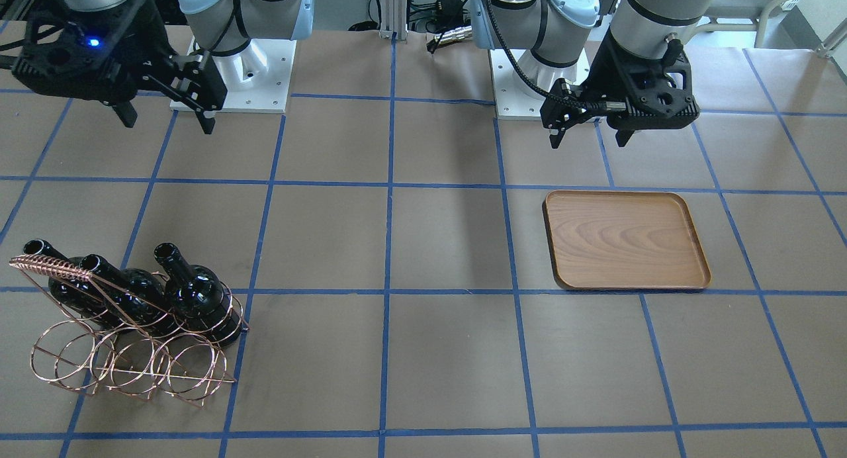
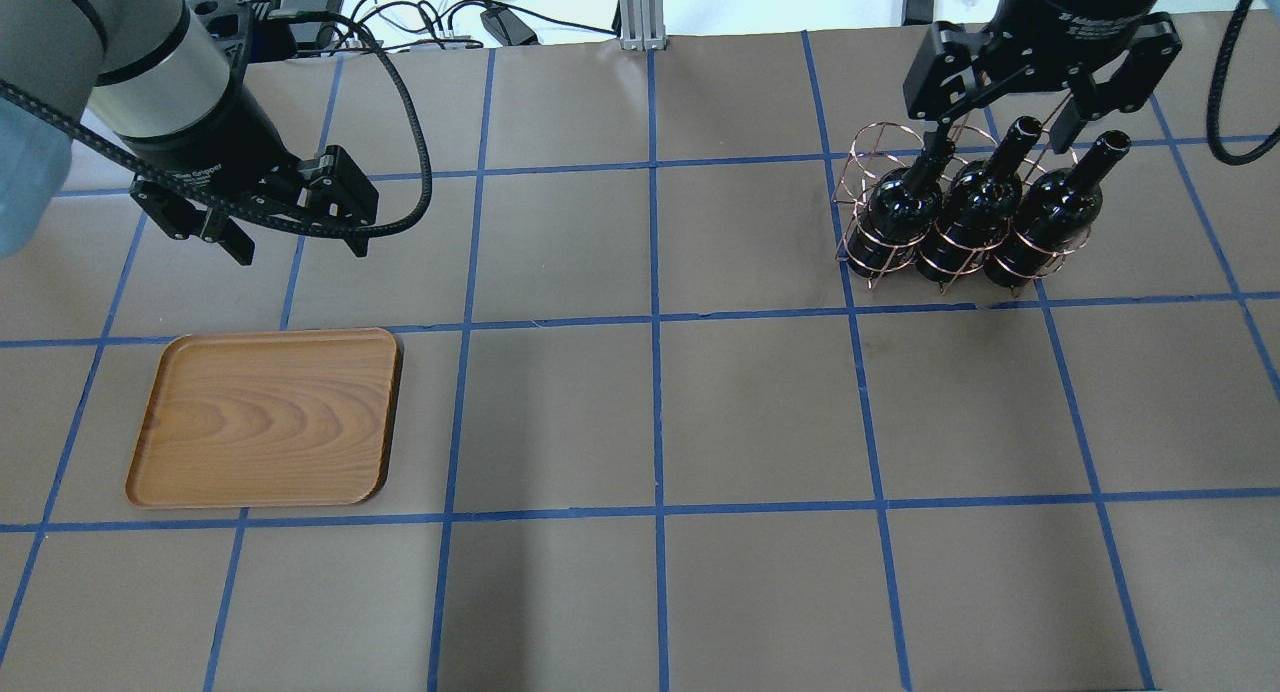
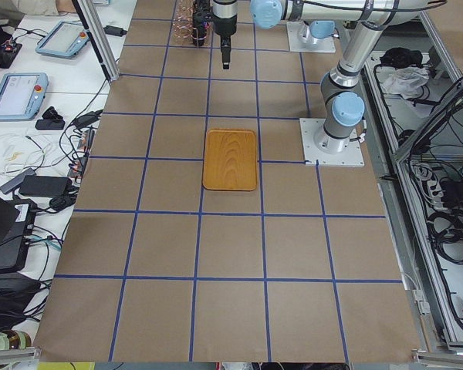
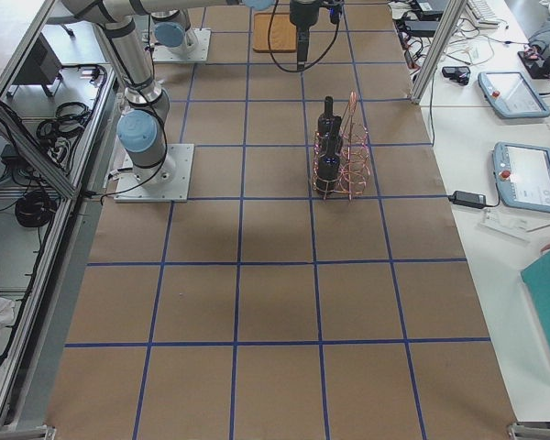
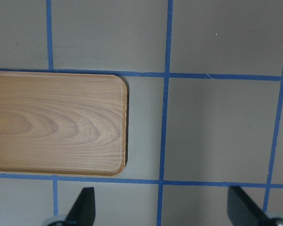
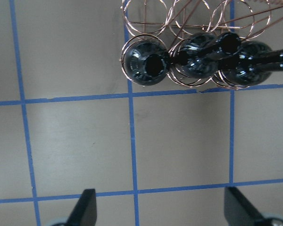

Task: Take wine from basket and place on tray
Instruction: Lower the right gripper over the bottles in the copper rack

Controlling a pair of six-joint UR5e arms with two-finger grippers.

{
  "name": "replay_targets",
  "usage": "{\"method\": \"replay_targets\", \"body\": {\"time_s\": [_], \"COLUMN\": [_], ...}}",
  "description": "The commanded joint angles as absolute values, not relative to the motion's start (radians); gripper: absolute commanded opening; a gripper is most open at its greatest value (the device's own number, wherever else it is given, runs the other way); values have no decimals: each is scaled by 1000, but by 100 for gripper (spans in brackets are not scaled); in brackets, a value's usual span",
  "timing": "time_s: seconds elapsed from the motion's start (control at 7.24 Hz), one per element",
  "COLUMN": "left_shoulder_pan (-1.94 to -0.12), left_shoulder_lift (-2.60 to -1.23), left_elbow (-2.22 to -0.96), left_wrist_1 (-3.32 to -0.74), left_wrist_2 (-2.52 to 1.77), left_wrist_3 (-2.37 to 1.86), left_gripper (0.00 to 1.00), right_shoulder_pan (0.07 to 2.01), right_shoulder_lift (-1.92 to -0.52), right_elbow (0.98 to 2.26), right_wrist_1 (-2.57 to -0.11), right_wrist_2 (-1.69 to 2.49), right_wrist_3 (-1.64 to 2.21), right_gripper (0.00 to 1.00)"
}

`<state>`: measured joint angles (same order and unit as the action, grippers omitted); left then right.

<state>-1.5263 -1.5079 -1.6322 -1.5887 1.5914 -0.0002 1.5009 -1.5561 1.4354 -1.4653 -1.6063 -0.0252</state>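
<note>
The robot's right gripper should close on the middle wine bottle's neck [image 1: 106,271] [image 6: 217,47], between the two outer bottles in the copper wire basket.
Three glossy black wine bottles [image 2: 970,207] stand upright in the copper wire basket [image 2: 860,162] on my right side. They also show in the front view [image 1: 195,292] and from above in the right wrist view [image 6: 148,63]. My right gripper [image 2: 1005,122] is open and empty. It hangs high over the table; in its wrist view the bottles lie beyond its fingers [image 6: 85,207], not between them. The brown wooden tray [image 2: 265,417] lies empty on my left side. My left gripper [image 2: 295,237] is open and empty, raised beside the tray [image 5: 56,122].
The table is brown paper with a blue tape grid. Both arm bases [image 1: 231,81] stand at the robot's edge. Cables and an aluminium post [image 2: 640,12] sit at the far edge. Side benches hold pendants [image 4: 527,174].
</note>
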Motion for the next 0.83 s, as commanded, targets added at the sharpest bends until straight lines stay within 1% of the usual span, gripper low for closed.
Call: {"method": "replay_targets", "body": {"time_s": [0.0, 0.14, 0.28, 0.41, 0.55, 0.69], "left_shoulder_pan": [-1526, -1526, -1526, -1526, -1525, -1525], "left_shoulder_lift": [-1508, -1508, -1508, -1508, -1508, -1508], "left_elbow": [-1634, -1634, -1634, -1634, -1632, -1632], "left_wrist_1": [-1589, -1589, -1589, -1589, -1589, -1589], "left_wrist_2": [1592, 1591, 1592, 1592, 1591, 1592], "left_wrist_3": [2, 2, 2, 2, 3, 3], "left_gripper": [100, 100, 100, 100, 100, 100], "right_shoulder_pan": [1390, 1385, 1379, 1379, 1379, 1379], "right_shoulder_lift": [-1536, -1525, -1493, -1461, -1427, -1422], "right_elbow": [1559, 1625, 1623, 1624, 1624, 1634], "right_wrist_1": [-1614, -1746, -1764, -1845, -1859, -1864], "right_wrist_2": [-1609, -1608, -1599, -1595, -1595, -1595], "right_wrist_3": [-176, -184, -192, -195, -195, -193], "right_gripper": [89, 96, 96, 93, 89, 89]}}
